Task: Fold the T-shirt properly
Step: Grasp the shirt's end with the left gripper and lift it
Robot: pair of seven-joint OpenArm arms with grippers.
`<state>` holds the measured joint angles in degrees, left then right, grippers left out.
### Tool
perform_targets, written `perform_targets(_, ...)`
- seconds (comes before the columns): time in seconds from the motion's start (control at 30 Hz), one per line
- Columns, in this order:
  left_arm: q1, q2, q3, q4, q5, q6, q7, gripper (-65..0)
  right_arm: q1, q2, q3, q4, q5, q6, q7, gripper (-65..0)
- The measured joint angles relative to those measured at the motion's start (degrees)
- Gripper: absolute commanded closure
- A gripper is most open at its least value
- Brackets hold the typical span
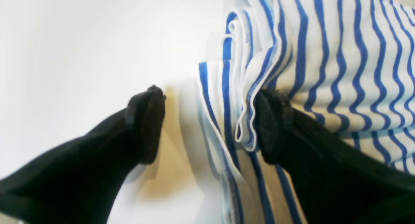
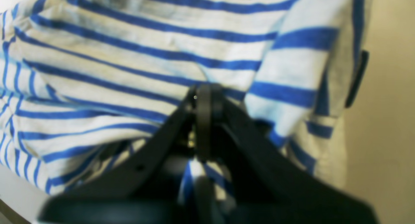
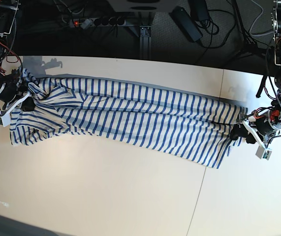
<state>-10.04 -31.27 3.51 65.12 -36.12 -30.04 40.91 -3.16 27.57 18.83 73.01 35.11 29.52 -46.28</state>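
Observation:
Next, I move my left gripper farther over the T-shirt and close it on the middle of its layered hem [image 3: 230,133] [image 1: 252,113], to pinch the turned-over fold there.
The T-shirt [image 3: 130,115], white with thin blue stripes, lies stretched out long across the table from left to right. At its left end my right gripper [image 3: 26,103] is shut on a bunch of the cloth. The right wrist view shows the closed fingertips [image 2: 204,100] pinching striped fabric [image 2: 129,65], with a small dark tag [image 2: 356,78] at the shirt's edge. At the shirt's right end my left gripper [image 3: 243,133] stands open. In the left wrist view its jaws [image 1: 207,125] straddle the layered hem [image 1: 240,120]: one finger [image 1: 146,123] over bare table, the other [image 1: 270,126] against the cloth.
The pale table [image 3: 106,187] has a seam [image 3: 206,167] running through its right part. Beyond the far edge are a power strip [image 3: 101,20], cables and dark floor. Arm bases stand at both table ends.

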Motion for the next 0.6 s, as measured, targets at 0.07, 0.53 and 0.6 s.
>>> perform_targets(0.07,-0.17,0.0,-0.09,0.0,-1.16,-0.22,1.55,-47.1,0.0,0.0,-0.02,0.0,0.0,0.0,0.0,0.0)
perform_targets(0.53,-1.11,4.52,3.48,0.42,-7.91,-3.26,6.58,-47.0,0.0,0.0,-0.02,-0.02,0.66,0.0,-0.11,0.0)
perform_targets(0.6,-1.11,4.61,4.61,0.48,-8.02,-3.3,5.49,-47.0,0.0,0.0,-0.02,0.0,0.66,0.0,-0.24,0.0)
